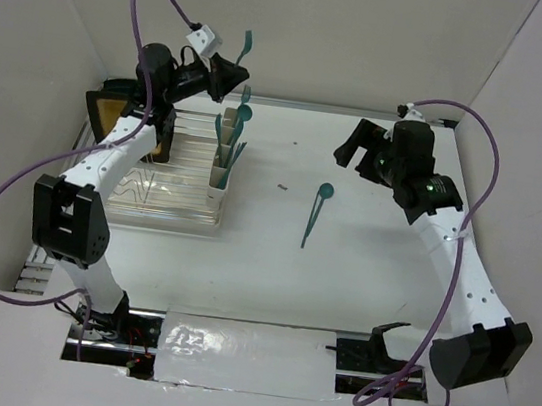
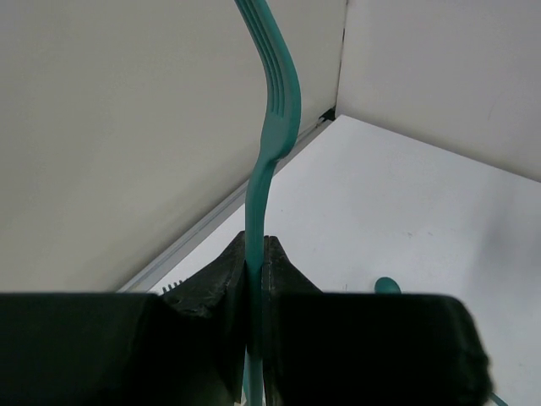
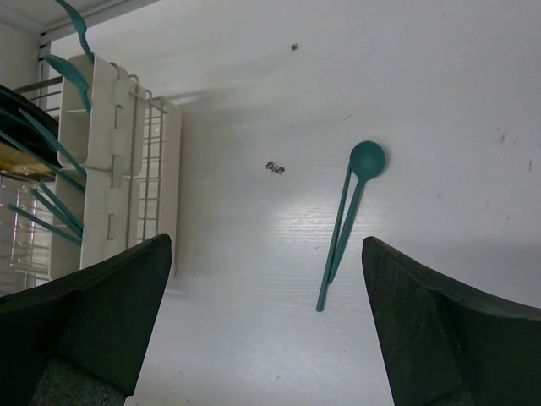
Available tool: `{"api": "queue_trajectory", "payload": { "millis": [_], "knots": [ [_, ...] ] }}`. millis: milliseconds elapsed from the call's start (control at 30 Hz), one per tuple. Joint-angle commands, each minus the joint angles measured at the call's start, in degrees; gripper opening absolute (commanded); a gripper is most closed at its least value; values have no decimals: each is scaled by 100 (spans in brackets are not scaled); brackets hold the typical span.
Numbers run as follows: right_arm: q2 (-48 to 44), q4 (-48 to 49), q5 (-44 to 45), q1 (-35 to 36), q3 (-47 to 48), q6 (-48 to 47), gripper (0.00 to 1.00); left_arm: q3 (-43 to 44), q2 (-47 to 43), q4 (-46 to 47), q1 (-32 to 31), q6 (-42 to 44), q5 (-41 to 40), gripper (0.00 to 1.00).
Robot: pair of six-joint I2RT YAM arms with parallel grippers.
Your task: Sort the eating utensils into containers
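Observation:
My left gripper will release the teal fork, now upright above the containers, in the rearmost cream container (image 1: 235,114), next to the other fork standing there.
My left gripper (image 1: 235,74) is shut on a teal fork (image 1: 246,46) and holds it upright in the air, behind and above the cream containers (image 1: 223,164). In the left wrist view the fork (image 2: 272,118) rises from between the closed jaws of the left gripper (image 2: 255,254). Several teal utensils (image 1: 239,118) stand in the containers. A teal spoon (image 1: 316,212) lies on the table, with what looks like a second thin handle beside it (image 3: 336,245). My right gripper (image 1: 357,151) is open and empty above the spoon (image 3: 365,161). The right gripper (image 3: 266,245) frames it in its wrist view.
A clear wire-ribbed dish rack (image 1: 166,193) sits left of the containers, with a dark-edged brown item (image 1: 110,115) at its far left. A small dark scrap (image 1: 282,186) lies on the table between the containers and the spoon. White walls enclose the back and both sides.

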Motion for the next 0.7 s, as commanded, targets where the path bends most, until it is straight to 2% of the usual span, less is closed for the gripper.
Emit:
{"api": "queue_trajectory", "payload": {
  "millis": [0, 167, 300, 667],
  "knots": [
    [152, 567, -225, -12, -9, -90, 100, -28, 273, 1401, 195, -424, 611, 17],
    [337, 690, -331, -12, 43, -222, 100, -72, 852, 2333, 345, -643, 831, 17],
    [451, 744, -199, -4, 43, -231, 100, -63, 1143, 3124, 512, -995, 1340, 18],
    [1084, 849, -198, -4, 351, -345, 100, -124, 1969, 3934, 609, -898, 1676, 18]
  ]
}}
